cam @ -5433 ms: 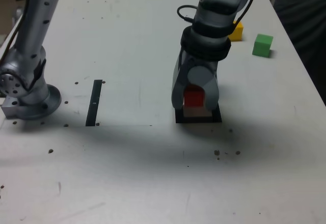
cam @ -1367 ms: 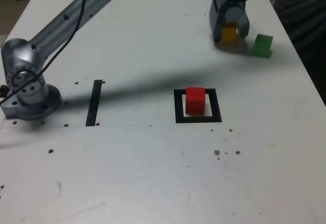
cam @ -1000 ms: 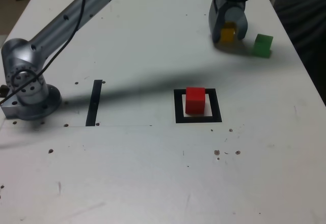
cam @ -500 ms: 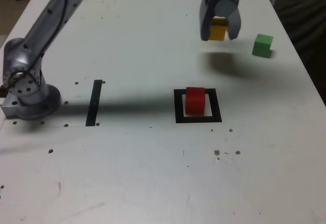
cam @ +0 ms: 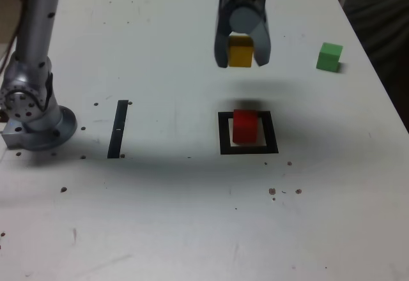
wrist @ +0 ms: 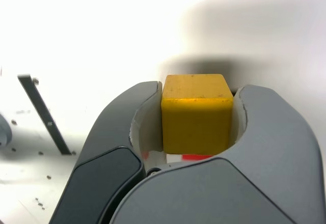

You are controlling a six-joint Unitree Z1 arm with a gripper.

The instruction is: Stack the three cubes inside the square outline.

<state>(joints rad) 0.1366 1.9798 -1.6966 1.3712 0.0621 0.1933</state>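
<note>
Next, my gripper releases the yellow cube, now held in the air, on top of the red cube (cam: 245, 113), inside the square outline.
My gripper (cam: 241, 59) hangs in the air, shut on the yellow cube (cam: 240, 52), which fills the gap between its fingers in the wrist view (wrist: 196, 113). Below and a little nearer the camera, the red cube (cam: 245, 126) stands inside the square outline (cam: 223, 134). A sliver of the red cube (wrist: 196, 157) shows under the yellow one in the wrist view. The green cube (cam: 330, 57) rests on the table at the exterior view's far right.
The arm's base (cam: 32, 112) stands at the exterior view's left. A straight black strip (cam: 117, 128) lies between the base and the outline; the same black strip (wrist: 43, 113) shows in the wrist view. The white table (cam: 192, 217) ends near the green cube, with a dark drop beyond.
The gripper has lifted the yellow cube off the table at the back and carried it toward the exterior view's left and nearer, to above the red cube. The green cube has stayed put.
</note>
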